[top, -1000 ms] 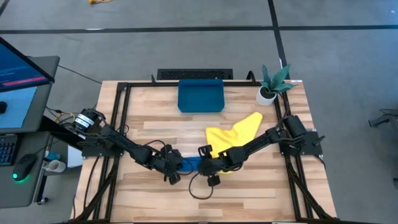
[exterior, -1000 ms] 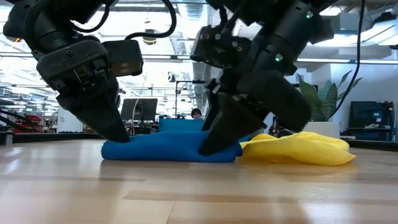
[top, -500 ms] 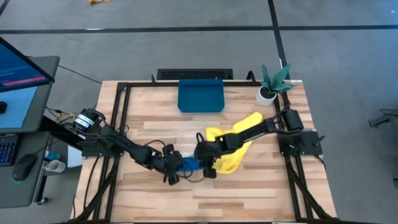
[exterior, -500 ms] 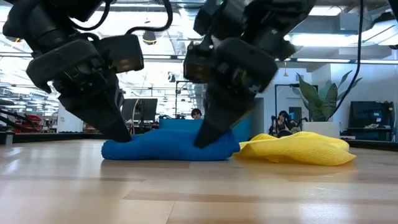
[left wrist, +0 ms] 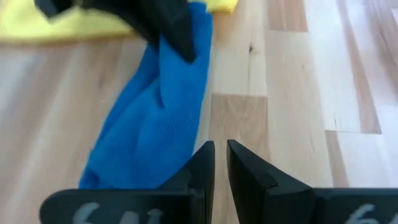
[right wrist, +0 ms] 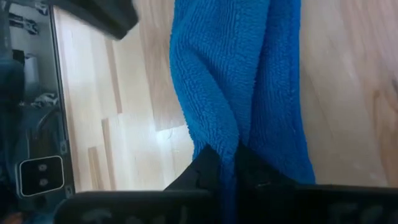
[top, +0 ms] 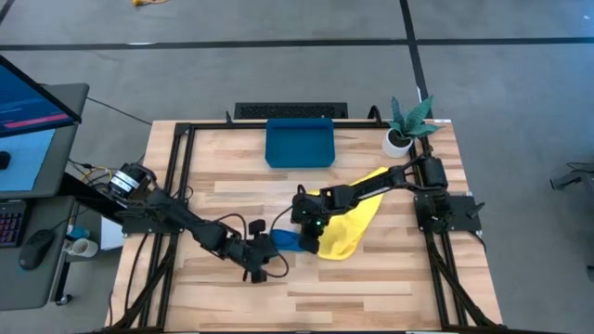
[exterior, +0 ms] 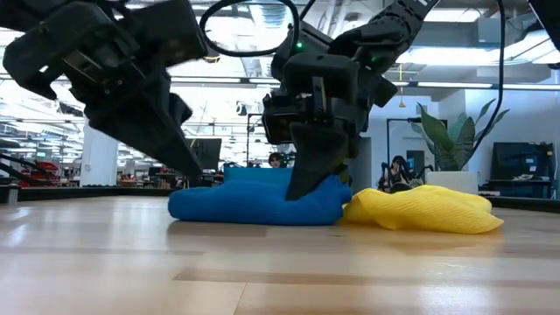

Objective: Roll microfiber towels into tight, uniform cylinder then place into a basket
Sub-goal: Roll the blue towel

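Observation:
The fingers of my left gripper are shut beside the blue towel's end, so they should open, move over the towel and pinch its raised fold (left wrist: 173, 127).
The blue towel (top: 287, 243) lies bunched in a long heap on the table's middle, with the yellow towel (top: 351, 223) crumpled against its right end (exterior: 346, 206). My right gripper (top: 304, 239) comes down on that end, shut on the blue cloth. My left gripper (top: 269, 249) stands at the heap's left end (exterior: 179, 206), slanting down, its fingers (left wrist: 208, 155) shut with only bare wood showing between them. Whether it touches the cloth I cannot tell. The dark-blue basket (top: 299, 142) stands at the far edge, nothing in it. My right gripper pinches a raised fold (right wrist: 225, 140) of the blue towel between its two fingers, near the towel's right end. The fingers slant down from the far right. The towel rests on the table, slack, and stretches away from the fingers toward my left gripper.
A small white pot with a green plant (top: 401, 137) stands at the far right corner. A black frame (top: 176, 186) runs round the table's edges. Bare wood (top: 371, 288) lies along the near edge. A desk with a monitor (top: 28, 111) stands left of the table.
My right gripper has rolled about, staying over the blue towel's right end. My left gripper has rolled and gone a little toward the right. The towel's left end has shifted toward the right, and the heap is now shorter and higher.

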Robot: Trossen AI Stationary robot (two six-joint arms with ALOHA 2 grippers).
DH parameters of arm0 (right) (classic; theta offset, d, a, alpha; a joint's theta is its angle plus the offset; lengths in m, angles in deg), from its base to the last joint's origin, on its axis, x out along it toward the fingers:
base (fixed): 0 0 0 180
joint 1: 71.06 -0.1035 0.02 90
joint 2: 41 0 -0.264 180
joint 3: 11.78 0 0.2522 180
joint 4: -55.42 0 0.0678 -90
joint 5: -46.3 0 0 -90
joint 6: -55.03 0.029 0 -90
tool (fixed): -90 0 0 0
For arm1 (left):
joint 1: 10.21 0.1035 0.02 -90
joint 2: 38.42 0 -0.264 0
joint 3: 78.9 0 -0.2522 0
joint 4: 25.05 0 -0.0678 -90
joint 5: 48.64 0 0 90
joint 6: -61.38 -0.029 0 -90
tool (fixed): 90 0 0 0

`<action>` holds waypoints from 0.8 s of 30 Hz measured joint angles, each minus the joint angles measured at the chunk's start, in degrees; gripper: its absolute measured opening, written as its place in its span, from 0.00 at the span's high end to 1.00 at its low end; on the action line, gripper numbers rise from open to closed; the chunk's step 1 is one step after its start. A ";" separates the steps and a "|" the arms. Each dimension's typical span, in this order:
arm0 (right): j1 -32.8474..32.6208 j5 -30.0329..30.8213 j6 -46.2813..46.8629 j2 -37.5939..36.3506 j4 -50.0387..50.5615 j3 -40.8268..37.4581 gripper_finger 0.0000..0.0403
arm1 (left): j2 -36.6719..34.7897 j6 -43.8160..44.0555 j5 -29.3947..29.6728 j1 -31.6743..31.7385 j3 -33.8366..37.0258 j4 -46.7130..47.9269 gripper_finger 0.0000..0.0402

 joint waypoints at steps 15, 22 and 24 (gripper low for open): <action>0.28 -0.76 -0.27 -0.02 -0.22 0.01 0.94 | 0.09 -24.70 6.23 -0.48 -0.64 0.05 0.91; 0.28 -0.67 -0.44 -0.04 -0.26 0.00 0.92 | 0.11 -23.74 4.49 1.56 -0.64 0.13 0.76; 0.28 -0.58 -0.44 -0.04 -0.30 0.02 0.93 | 0.11 -23.51 2.70 2.20 -0.64 0.15 0.69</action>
